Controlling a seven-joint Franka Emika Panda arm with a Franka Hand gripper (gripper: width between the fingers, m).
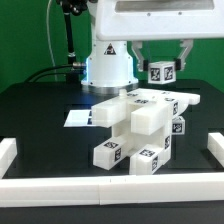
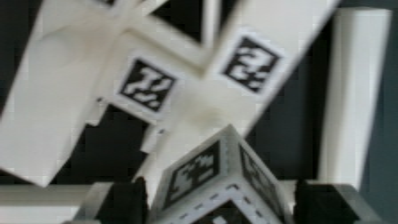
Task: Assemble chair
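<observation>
Next, my gripper releases the small tagged white chair part on top of the chair's uppermost white slabs (image 1: 159, 94). The part is now held in the air just above the chair.
The partly joined chair (image 1: 140, 125) stands mid-table, a stack of blocky white slabs and cube-ended legs with black-and-white tags. My gripper (image 1: 163, 66) hangs above and behind it, toward the exterior view's right, shut on a small tagged white chair part (image 1: 160, 71) held in the air. In the wrist view this part (image 2: 214, 175) sits wedged between my dark fingers (image 2: 121, 200), one corner edge pointing at the camera. Beyond it lie the chair's tagged slabs (image 2: 151, 85).
The marker board (image 1: 75, 117) lies flat left of the chair. White border rails run along the front (image 1: 110, 186), left (image 1: 7, 152) and right (image 1: 214, 150) of the black table. The robot base (image 1: 108, 65) stands behind, with a cable beside it.
</observation>
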